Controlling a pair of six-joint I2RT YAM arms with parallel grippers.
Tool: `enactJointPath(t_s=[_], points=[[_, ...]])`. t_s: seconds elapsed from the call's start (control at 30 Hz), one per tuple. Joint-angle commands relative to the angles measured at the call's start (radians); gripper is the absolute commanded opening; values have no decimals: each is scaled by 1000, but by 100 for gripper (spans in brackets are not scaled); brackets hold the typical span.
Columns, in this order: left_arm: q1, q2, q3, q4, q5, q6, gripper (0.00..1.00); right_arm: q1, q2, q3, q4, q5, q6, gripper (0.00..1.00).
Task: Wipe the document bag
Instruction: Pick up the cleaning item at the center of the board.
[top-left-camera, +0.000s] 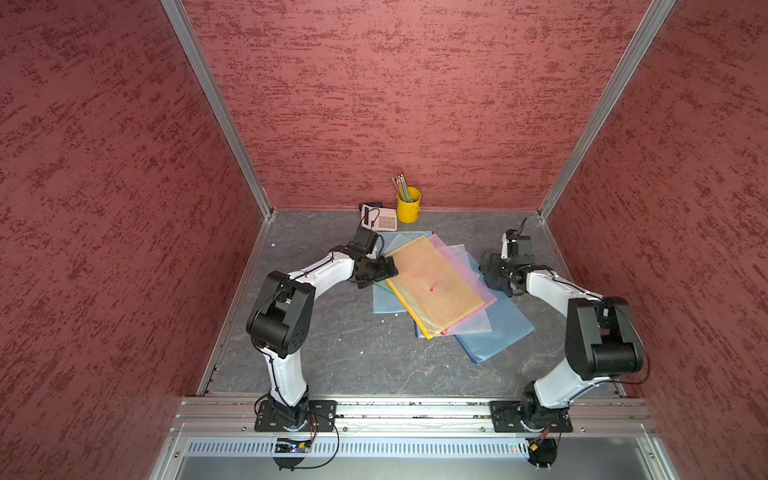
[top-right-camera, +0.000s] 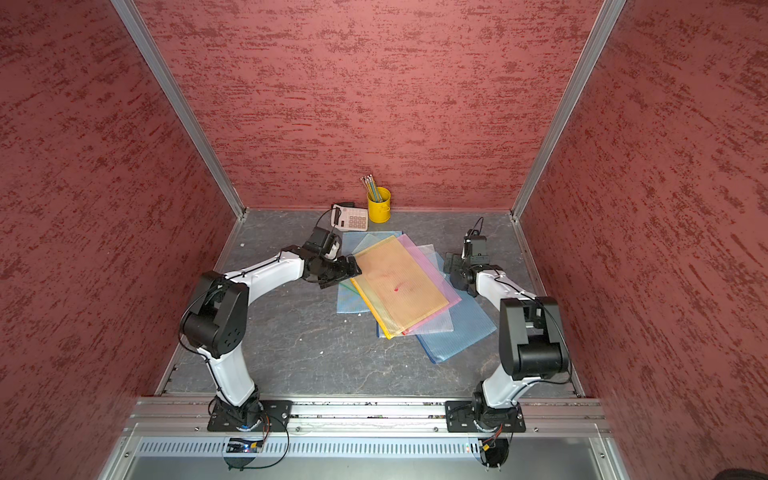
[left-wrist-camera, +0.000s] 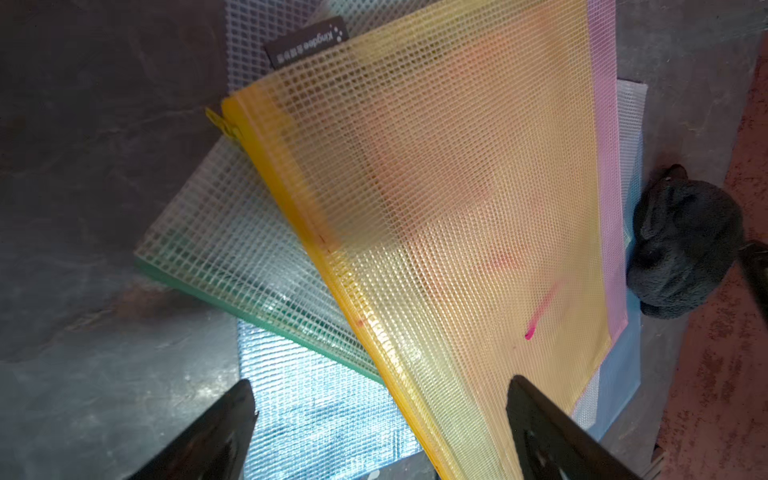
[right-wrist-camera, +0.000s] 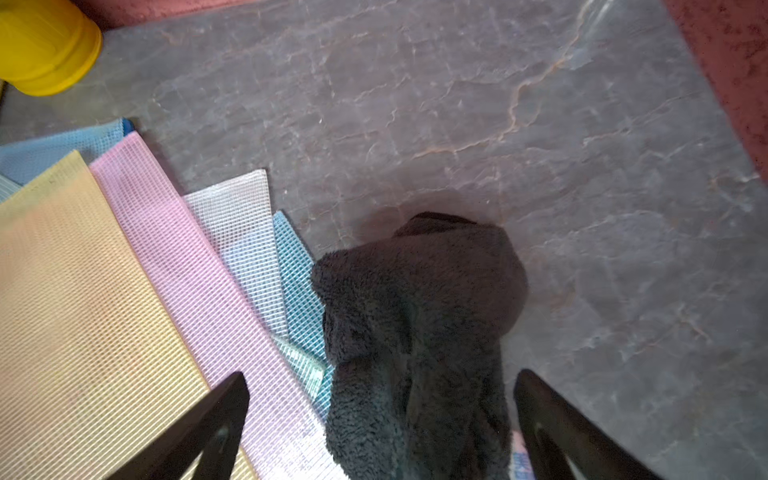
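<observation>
My left gripper will pinch the yellow zip edge (top-left-camera: 407, 307) of the document bag, which lies slanted across the other pouches, and pull the bag straight toward me before wiping.
The document bag (top-left-camera: 436, 278) (top-right-camera: 401, 280) is a yellow-orange mesh zip pouch lying on top of a fan of other pouches. A pink-red streak (left-wrist-camera: 540, 309) marks its middle. My left gripper (left-wrist-camera: 380, 411) (top-left-camera: 390, 271) is open at the bag's near-left zip edge, with one finger over the yellow mesh and the other over a blue pouch. A dark grey fluffy cloth (right-wrist-camera: 415, 311) (left-wrist-camera: 685, 241) lies crumpled at the right edge of the pouches. My right gripper (right-wrist-camera: 382, 399) (top-left-camera: 490, 266) hangs open over it, the cloth between its fingers with gaps on both sides.
Pink (right-wrist-camera: 174, 249), white (right-wrist-camera: 245, 216), green (left-wrist-camera: 216, 249) and blue (top-left-camera: 494, 328) mesh pouches lie spread under the yellow one. A yellow pencil cup (top-left-camera: 408, 204) and a calculator (top-left-camera: 381, 218) stand by the back wall. Red walls enclose the grey marbled table (top-left-camera: 332, 345).
</observation>
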Motion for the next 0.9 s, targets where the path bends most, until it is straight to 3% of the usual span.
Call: enactJointPath(t_s=[0.0, 0.4, 0.57, 0.63, 0.73, 0.87], points=[[-4, 53, 39, 28, 35, -50, 93, 10, 27, 29, -31, 55, 24, 99], [8, 196, 145, 68, 55, -93, 85, 10, 109, 54, -43, 89, 49, 99], [4, 231, 149, 103, 97, -108, 66, 11, 137, 50, -51, 134, 73, 97], [2, 236, 144, 125, 106, -114, 49, 10, 144, 45, -44, 135, 78, 95], [4, 235, 151, 136, 107, -127, 29, 10, 180, 69, -72, 149, 79, 87], [2, 211, 158, 160, 121, -123, 14, 8, 216, 100, -101, 161, 79, 75]])
